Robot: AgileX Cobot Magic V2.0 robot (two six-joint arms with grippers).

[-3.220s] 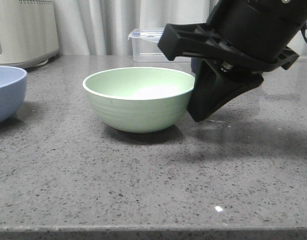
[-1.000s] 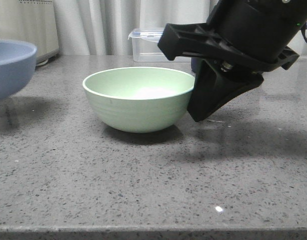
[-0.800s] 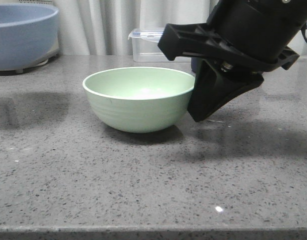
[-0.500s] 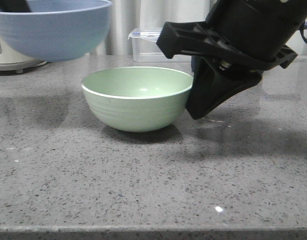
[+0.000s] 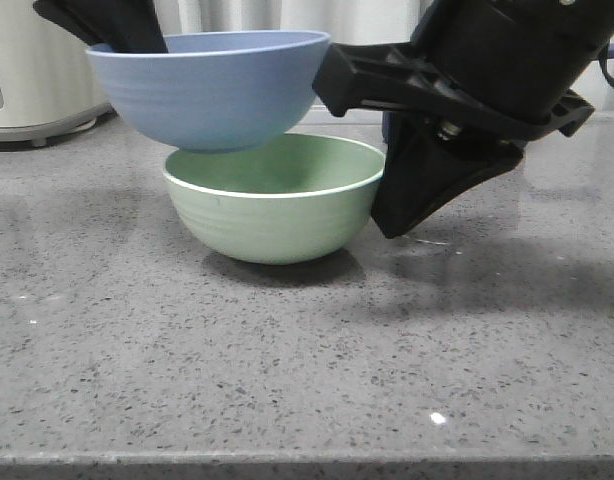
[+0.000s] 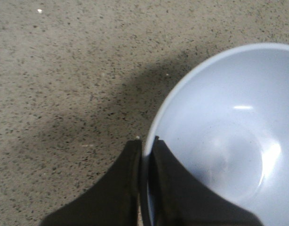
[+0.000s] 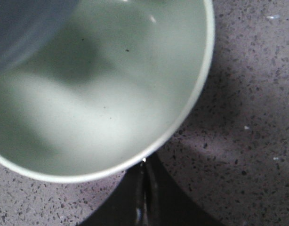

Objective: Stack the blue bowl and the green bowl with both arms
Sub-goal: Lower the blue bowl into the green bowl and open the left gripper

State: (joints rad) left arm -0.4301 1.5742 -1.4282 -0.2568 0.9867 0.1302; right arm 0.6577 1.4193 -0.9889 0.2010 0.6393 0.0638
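The robot's left gripper will release the blue bowl inside the open hollow of the green bowl (image 5: 264, 150), so that it leans on the green bowl's rim. The blue bowl now hangs just above it.
The blue bowl (image 5: 212, 90) hangs in the air just above the left part of the green bowl (image 5: 272, 205), with its bottom at about rim height. My left gripper (image 5: 137, 35) is shut on the blue bowl's left rim. The left wrist view shows one finger inside and one outside the rim (image 6: 147, 141) of the blue bowl (image 6: 229, 141). The green bowl stands on the grey counter. My right gripper (image 5: 392, 225) is shut and empty, its tips (image 7: 144, 162) against the outside of the green bowl (image 7: 102, 94) on its right. The blue bowl's edge (image 7: 22, 28) shows over it.
A white appliance (image 5: 27, 90) stands at the back left by the curtain. The bulky right arm (image 5: 487, 70) fills the upper right. The speckled counter (image 5: 287, 380) runs to its front edge near the bottom of the front view.
The blue bowl has risen off the counter at the far left and travelled right, held by my left gripper, to above the green bowl. The right arm has barely moved.
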